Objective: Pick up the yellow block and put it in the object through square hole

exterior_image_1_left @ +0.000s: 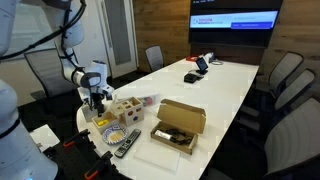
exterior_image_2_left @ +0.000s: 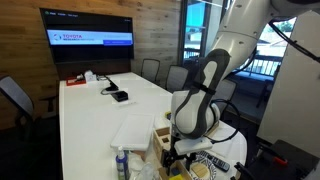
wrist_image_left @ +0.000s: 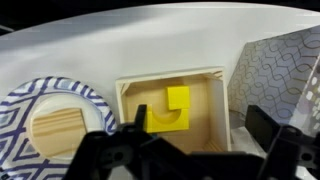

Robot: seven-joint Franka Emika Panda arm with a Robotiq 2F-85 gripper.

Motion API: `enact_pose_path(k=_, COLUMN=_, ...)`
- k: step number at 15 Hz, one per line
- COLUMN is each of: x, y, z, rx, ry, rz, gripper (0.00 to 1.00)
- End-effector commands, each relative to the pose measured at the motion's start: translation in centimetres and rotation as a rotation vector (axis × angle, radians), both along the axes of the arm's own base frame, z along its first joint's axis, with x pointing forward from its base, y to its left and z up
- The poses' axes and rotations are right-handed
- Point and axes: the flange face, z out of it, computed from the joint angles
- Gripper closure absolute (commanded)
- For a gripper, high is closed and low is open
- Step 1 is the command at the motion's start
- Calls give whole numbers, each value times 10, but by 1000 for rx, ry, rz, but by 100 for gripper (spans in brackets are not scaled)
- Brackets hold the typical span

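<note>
I need to close my gripper on the sides of the small yellow square block (exterior_image_1_left: 101,123) (wrist_image_left: 178,98), next to the bigger notched yellow piece in the light-wood tray.
In the wrist view a small yellow square block (wrist_image_left: 178,97) lies in an open light-wood tray (wrist_image_left: 128,100), touching a larger yellow piece with a round notch (wrist_image_left: 162,117). My gripper (wrist_image_left: 198,138) hovers above the tray, open and empty, with one dark finger over the tray's inside and the other near its right wall in the wrist view. In an exterior view the gripper (exterior_image_1_left: 95,98) hangs just beside the light-wood shape-sorter cube (exterior_image_1_left: 123,109) with dark cut-outs. In an exterior view the arm hides most of this area, and the gripper (exterior_image_2_left: 180,150) points down at the table's near end.
A blue-patterned plate (wrist_image_left: 30,110) holding a wooden piece lies next to the tray; it also shows in an exterior view (exterior_image_1_left: 112,135). A silver patterned box (wrist_image_left: 280,70) lies on the tray's other side. An open cardboard box (exterior_image_1_left: 178,125) and a remote (exterior_image_1_left: 125,146) are nearby. Chairs ring the white table (exterior_image_1_left: 215,85).
</note>
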Motion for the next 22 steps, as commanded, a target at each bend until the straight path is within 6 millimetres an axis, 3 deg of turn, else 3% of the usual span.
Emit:
enact_pose_path(k=1, x=-2, y=13, z=-20, rx=7, ry=-19, rz=-33, gripper=0)
enact_pose_path(k=7, x=-7, y=21, z=-43, rx=-33, ry=-27, rz=-41, gripper=0)
enact_pose_path(k=22, x=-4, y=21, z=-66, rx=-117, ry=-23, rz=-106, gripper=0)
